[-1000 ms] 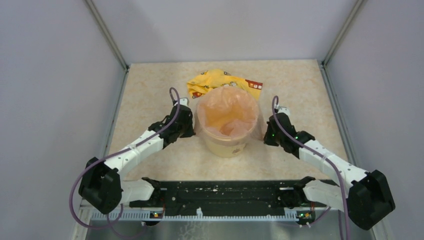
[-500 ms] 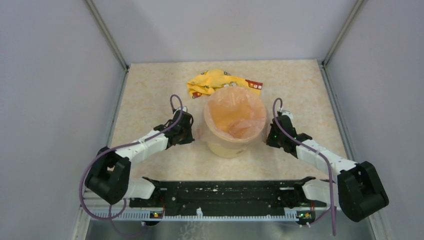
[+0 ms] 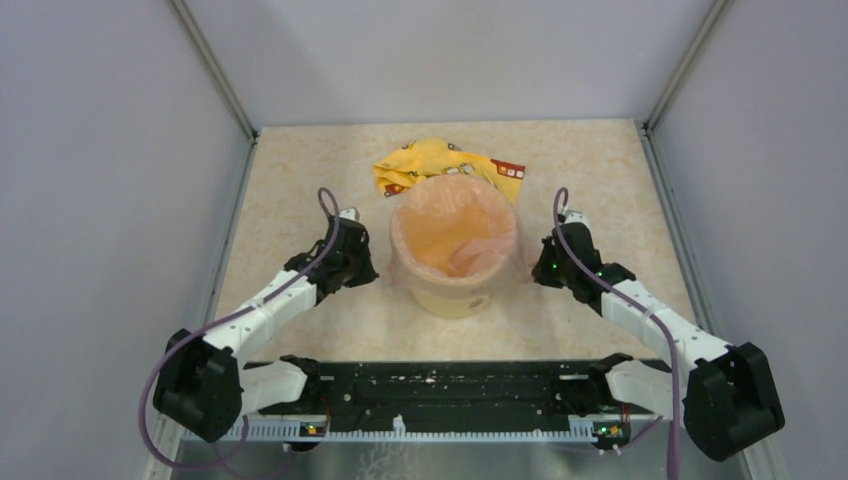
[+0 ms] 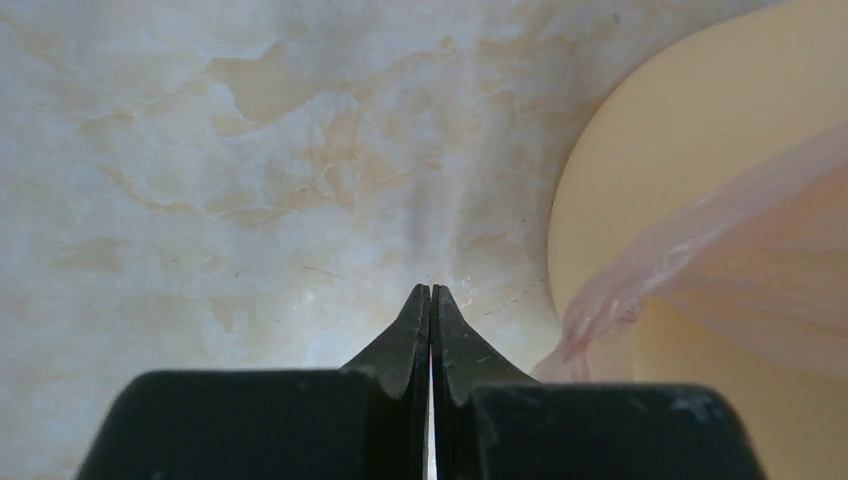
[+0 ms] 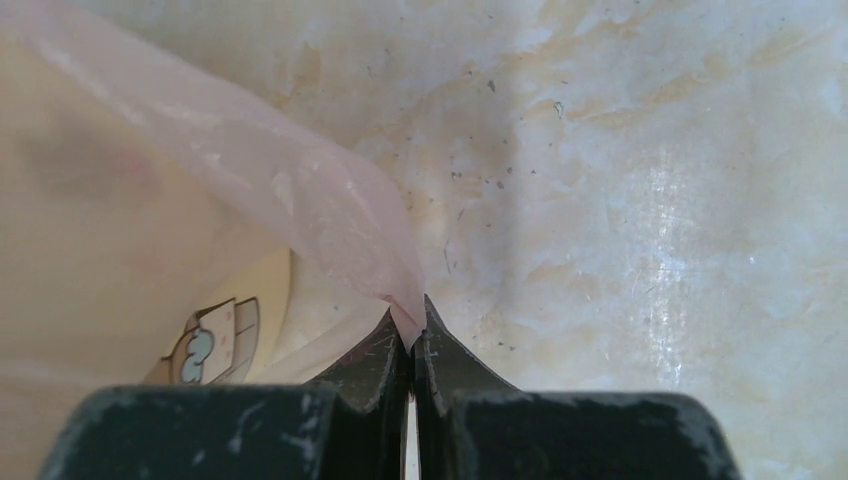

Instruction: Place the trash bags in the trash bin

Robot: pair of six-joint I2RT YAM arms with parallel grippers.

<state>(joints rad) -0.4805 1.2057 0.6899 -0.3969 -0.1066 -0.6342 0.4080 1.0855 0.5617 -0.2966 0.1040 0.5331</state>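
Note:
Next, I open my left gripper, as its shut, empty fingers sit beside the trash bag's loose edge, then move it toward the trash bin and grip that edge (image 3: 394, 276).
The pale yellow trash bin (image 3: 455, 292) stands mid-table with the translucent pink trash bag (image 3: 455, 222) lining its inside and folded over the rim. My left gripper (image 3: 366, 264) is shut and empty just left of the bin. In the left wrist view its tips (image 4: 431, 291) meet over bare table, and the bag's loose edge (image 4: 640, 275) hangs beside them against the bin (image 4: 640, 170). My right gripper (image 3: 540, 264) sits at the bin's right side. In the right wrist view it (image 5: 409, 322) is shut on a corner of the bag (image 5: 300, 190), next to the bin's printed wall (image 5: 225, 335).
A crumpled yellow printed wrapper (image 3: 430, 160) lies right behind the bin. Grey walls with metal corner posts (image 3: 215, 75) enclose the table on three sides. The black base rail (image 3: 440, 390) runs along the near edge.
My left gripper has drawn back to the left, away from the bin, and now holds nothing. The bin has shifted slightly left. The right gripper keeps its pinch on the bag.

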